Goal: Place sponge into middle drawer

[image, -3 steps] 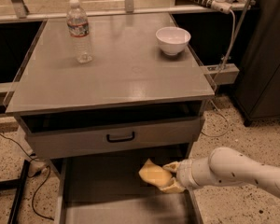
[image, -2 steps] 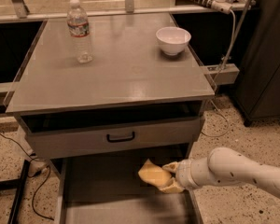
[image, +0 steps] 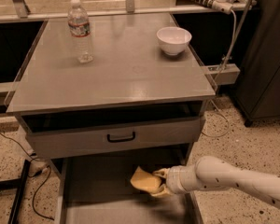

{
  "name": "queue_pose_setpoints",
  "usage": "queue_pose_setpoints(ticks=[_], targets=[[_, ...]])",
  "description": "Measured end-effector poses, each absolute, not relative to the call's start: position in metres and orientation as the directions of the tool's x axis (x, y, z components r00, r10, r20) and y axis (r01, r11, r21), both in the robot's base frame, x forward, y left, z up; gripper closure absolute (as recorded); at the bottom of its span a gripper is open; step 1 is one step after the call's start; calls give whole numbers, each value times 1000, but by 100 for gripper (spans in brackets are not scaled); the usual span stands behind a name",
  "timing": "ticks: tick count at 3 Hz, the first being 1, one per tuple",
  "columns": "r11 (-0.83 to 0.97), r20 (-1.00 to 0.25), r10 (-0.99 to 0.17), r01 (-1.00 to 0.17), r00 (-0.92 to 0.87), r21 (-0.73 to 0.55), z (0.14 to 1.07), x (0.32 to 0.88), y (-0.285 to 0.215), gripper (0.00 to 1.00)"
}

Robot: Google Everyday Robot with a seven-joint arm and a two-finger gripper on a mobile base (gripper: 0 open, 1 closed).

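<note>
My gripper is going to the middle drawer. It will let go of the pale yellow sponge, now held just above the drawer's floor, on the middle drawer's bottom, about halfway (image: 137, 199) between its sides.
The pale yellow sponge (image: 145, 180) is held just above the floor of the open middle drawer (image: 98, 176), a wide grey tray pulled out below the cabinet. My gripper (image: 159, 183) reaches in from the right on a white arm and is shut on the sponge's right end. The sponge hangs over the drawer's right half, close to its right wall.
A grey drawer front with a black handle (image: 121, 136) sits above the open drawer. On the cabinet top (image: 130, 73) stand a water bottle (image: 80, 31) and a white bowl (image: 173, 40). A dark cabinet (image: 266, 55) stands at the right; cables lie on the speckled floor.
The rest of the view is the same. The gripper and the sponge have moved down and a little to the left, staying over the drawer's right side.
</note>
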State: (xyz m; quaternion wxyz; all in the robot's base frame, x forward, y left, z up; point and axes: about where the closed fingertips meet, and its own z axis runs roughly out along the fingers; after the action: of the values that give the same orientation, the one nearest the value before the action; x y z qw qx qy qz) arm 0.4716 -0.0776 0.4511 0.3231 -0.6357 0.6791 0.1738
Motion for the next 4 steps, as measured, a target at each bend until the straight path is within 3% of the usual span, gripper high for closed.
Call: queue_pose_setpoints(ticks=[2, 4], targets=[[-22, -669, -722, -973, 175, -231, 414, 458, -57, 100], [-142, -684, -709, -985, 172, -100, 364, 442, -45, 100]])
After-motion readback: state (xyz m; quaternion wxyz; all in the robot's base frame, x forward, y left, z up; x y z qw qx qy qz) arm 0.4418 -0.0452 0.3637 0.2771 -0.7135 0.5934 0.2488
